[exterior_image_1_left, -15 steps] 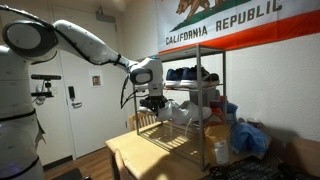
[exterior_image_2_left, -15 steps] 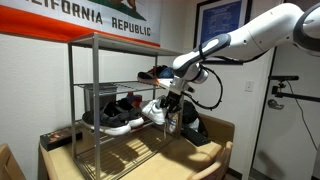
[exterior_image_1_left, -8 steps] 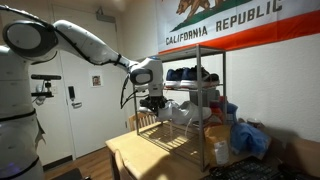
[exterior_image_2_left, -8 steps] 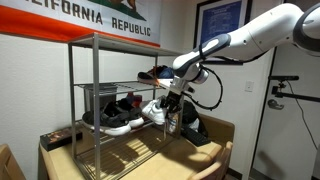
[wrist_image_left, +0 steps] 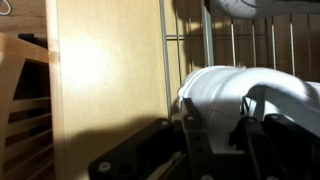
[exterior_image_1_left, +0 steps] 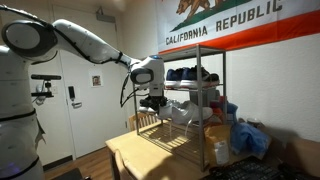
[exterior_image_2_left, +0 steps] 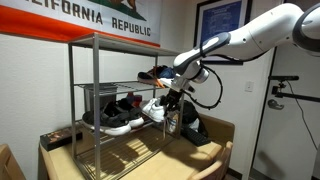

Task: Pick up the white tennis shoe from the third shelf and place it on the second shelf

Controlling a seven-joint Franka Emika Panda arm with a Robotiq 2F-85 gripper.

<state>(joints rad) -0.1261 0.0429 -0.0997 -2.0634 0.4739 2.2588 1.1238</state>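
My gripper is going to leave the white tennis shoe at the open end of the wire shelf (exterior_image_1_left: 166,111) (wrist_image_left: 254,108) under the dark blue shoes.
My gripper (wrist_image_left: 222,138) is shut on the white tennis shoe (wrist_image_left: 232,95), its dark fingers (wrist_image_left: 191,140) clamped on either side of the heel end. In both exterior views the gripper (exterior_image_2_left: 172,100) (exterior_image_1_left: 153,101) holds the shoe (exterior_image_2_left: 154,111) at the open end of the chrome rack (exterior_image_2_left: 97,60). The shoe hangs about level with the middle wire tier, the second shelf (exterior_image_2_left: 100,130), which carries black shoes (exterior_image_2_left: 117,113). A wire grid (wrist_image_left: 255,45) runs beyond the shoe in the wrist view; which tier it is I cannot tell.
Dark blue shoes (exterior_image_2_left: 150,72) (exterior_image_1_left: 185,73) sit on the tier above. The rack stands on a wooden table (exterior_image_1_left: 130,155) (wrist_image_left: 100,70). Bags and a blue bundle (exterior_image_1_left: 245,135) crowd the rack's far end. A wooden chair back (wrist_image_left: 25,100) is beside the table.
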